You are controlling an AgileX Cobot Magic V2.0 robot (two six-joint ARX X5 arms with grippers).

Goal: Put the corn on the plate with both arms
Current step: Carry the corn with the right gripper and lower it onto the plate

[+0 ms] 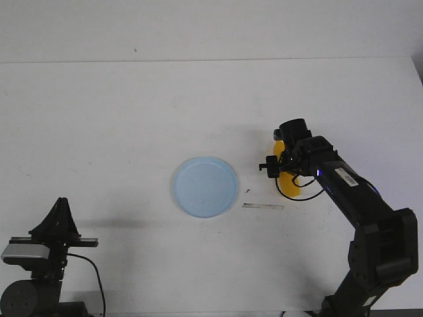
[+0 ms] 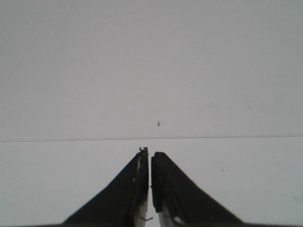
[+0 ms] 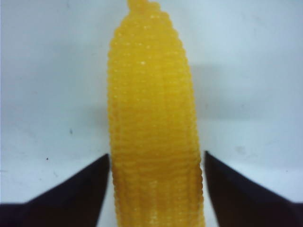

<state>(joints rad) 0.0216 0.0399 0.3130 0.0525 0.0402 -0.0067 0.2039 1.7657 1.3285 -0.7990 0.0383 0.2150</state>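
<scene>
I will release the yellow corn with my right gripper across the middle of the pale blue plate point(image 1: 205, 188).
The yellow corn point(image 1: 291, 187) lies on the white table to the right of the pale blue plate point(image 1: 180, 193). My right gripper point(image 1: 285, 174) is down and closed on the corn. In the right wrist view the corn point(image 3: 154, 94) fills the middle. My right gripper point(image 3: 157, 158) is closed on the corn, with one black finger pressed against each side of the cob. My left gripper point(image 1: 61, 201) rests at the near left, far from the plate. In the left wrist view the left gripper point(image 2: 150, 153) is shut and empty.
A thin pale strip point(image 1: 263, 207) lies on the table between the plate and the right arm's base. The table's far edge point(image 1: 211, 61) runs across the back. The plate holds nothing.
</scene>
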